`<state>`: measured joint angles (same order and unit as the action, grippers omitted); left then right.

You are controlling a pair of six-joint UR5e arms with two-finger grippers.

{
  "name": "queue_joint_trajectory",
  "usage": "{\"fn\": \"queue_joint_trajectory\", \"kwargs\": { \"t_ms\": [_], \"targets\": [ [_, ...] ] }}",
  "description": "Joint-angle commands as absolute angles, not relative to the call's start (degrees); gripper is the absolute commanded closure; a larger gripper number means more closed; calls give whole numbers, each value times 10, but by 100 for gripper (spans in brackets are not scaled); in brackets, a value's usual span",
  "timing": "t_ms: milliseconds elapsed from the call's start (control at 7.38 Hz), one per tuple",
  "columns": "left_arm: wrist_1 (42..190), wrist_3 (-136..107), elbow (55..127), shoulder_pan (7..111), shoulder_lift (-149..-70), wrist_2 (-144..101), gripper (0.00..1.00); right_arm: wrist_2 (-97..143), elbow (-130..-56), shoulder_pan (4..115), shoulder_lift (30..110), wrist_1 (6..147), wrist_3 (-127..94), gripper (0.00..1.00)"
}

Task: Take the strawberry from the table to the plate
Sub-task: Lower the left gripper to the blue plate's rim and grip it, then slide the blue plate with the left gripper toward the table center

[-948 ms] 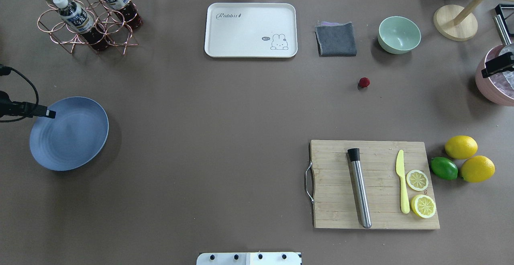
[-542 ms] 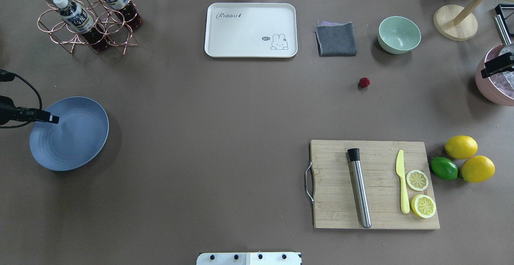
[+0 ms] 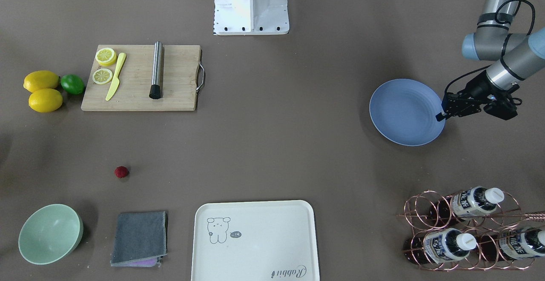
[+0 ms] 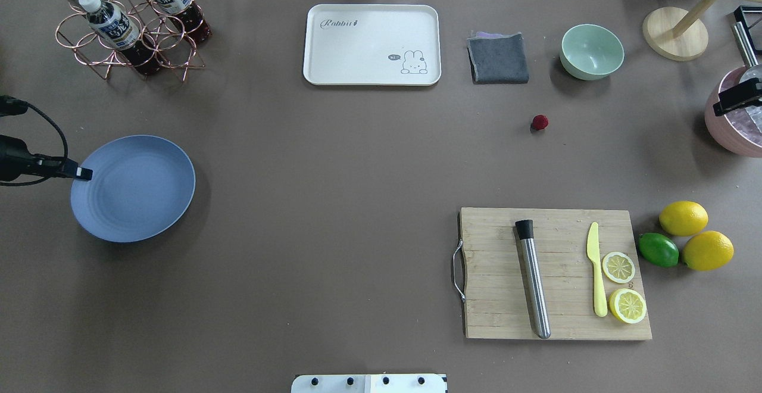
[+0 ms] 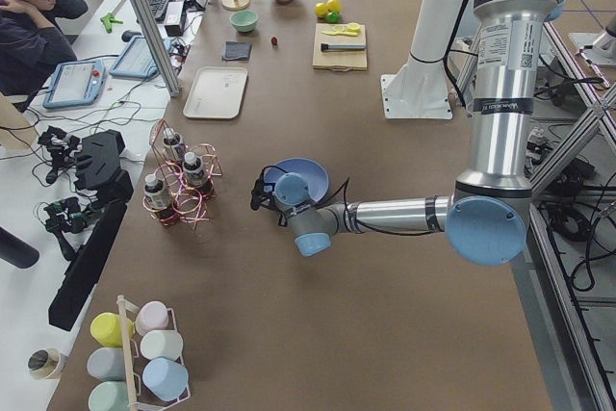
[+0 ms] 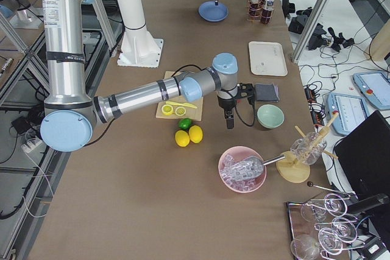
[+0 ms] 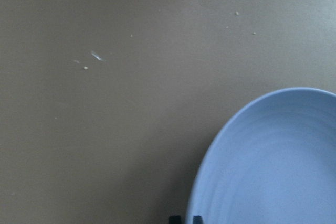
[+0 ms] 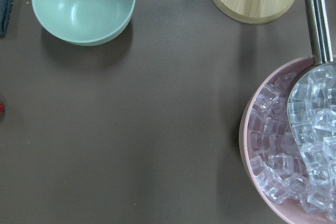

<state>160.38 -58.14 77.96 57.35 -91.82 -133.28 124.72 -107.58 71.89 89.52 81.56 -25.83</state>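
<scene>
My left gripper has the blue plate. It will let go of the plate on the table (image 3: 247, 139) between the cream tray and the cutting board.
The strawberry (image 4: 540, 122) (image 3: 121, 171) is a tiny deep-red berry lying alone on the grey-brown table (image 4: 333, 214), below the grey cloth and the mint bowl. The blue plate (image 4: 143, 193) (image 3: 404, 110) (image 7: 278, 166) is held by its rim in my left gripper at the table's left side. My left gripper (image 4: 87, 174) (image 3: 441, 115) (image 7: 184, 219) has its tips close together right at the plate's left rim; it looks shut. Far from the berry, my right gripper (image 4: 719, 108) (image 6: 229, 123) hangs over the pink ice bowl at the right edge. Whether it is open or shut does not show.
A cutting board (image 4: 553, 274) carries a steel muddler, a yellow knife and lemon slices, with two lemons and a lime (image 4: 658, 249) beside it. Along the back stand a cream tray (image 4: 372, 44), a grey cloth (image 4: 498, 58), a mint bowl (image 4: 592, 51) and a bottle rack (image 4: 128, 21).
The plate has slid to the right and slightly toward the back, so the left gripper's tips, earlier over its inside, now meet its left rim. The right gripper and strawberry have not moved.
</scene>
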Motion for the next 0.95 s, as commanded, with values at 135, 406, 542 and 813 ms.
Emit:
{"fn": "queue_joint_trajectory", "kwargs": {
  "t_ms": [135, 406, 542, 813],
  "targets": [
    [1602, -732, 817, 564, -988, -1341, 100, 1248, -1076, 719, 896, 816, -258, 0],
    [1564, -765, 822, 533, -1046, -1319, 100, 1250, -1076, 719, 894, 817, -260, 0],
    [1504, -775, 845, 501, -1076, -1286, 100, 1252, -1076, 719, 896, 817, -260, 0],
    [1362, -776, 877, 439, -1155, -1221, 100, 1254, -1075, 719, 896, 817, -261, 0]
  ]
}}
